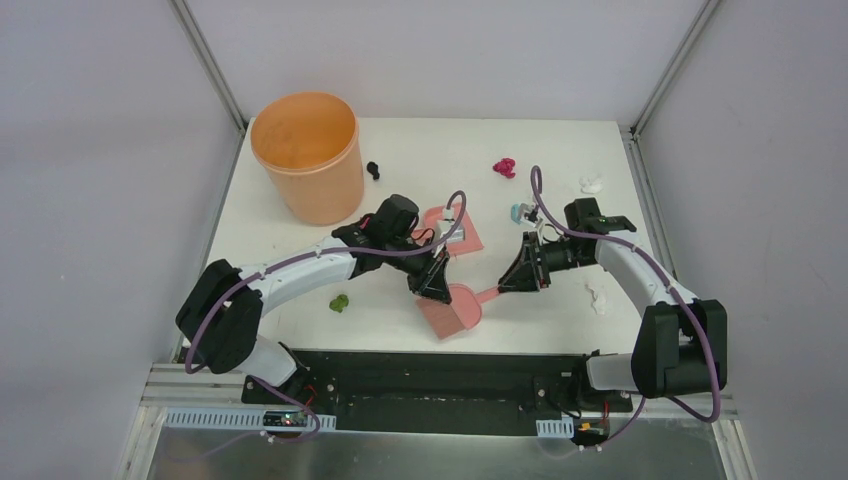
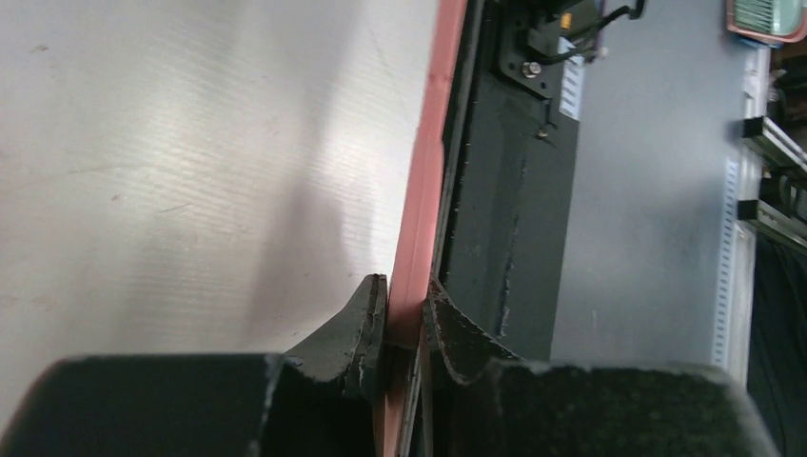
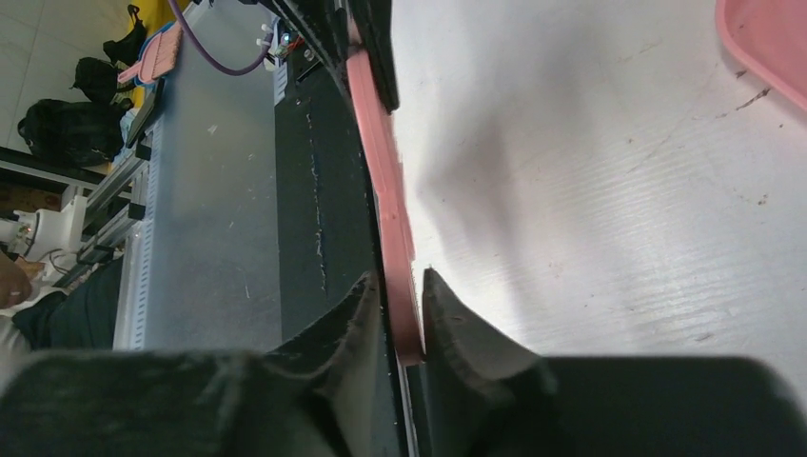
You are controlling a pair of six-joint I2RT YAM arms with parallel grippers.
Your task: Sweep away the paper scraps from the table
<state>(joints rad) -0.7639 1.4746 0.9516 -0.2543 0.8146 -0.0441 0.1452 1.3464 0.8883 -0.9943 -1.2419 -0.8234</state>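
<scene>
The brush's handle end sits slanted and shallow in my right gripper, so I should take the handle deeper [image 3: 397, 274] while my left gripper steadies the brush.
A flat pink hand brush [image 1: 452, 310] is held up near the front edge of the white table [image 1: 430, 150]. Both grippers are at it. My left gripper [image 1: 432, 285] is shut on its head end; the left wrist view shows its thin pink edge [image 2: 423, 190] pinched in my left gripper [image 2: 407, 300]. My right gripper [image 1: 508, 285] is closing on the handle's tip [image 3: 404, 324]. The paper scraps lie apart: black [image 1: 373, 170], magenta [image 1: 505, 167], teal [image 1: 520, 212], olive green [image 1: 340, 301], white [image 1: 592, 184] and white [image 1: 598, 297].
An orange bucket [image 1: 308, 155] stands at the back left. The pink dustpan [image 1: 455, 232] lies mid-table behind the brush, under the left wrist; its corner shows in the right wrist view [image 3: 771, 38]. The black front frame [image 1: 430, 365] runs close below the brush.
</scene>
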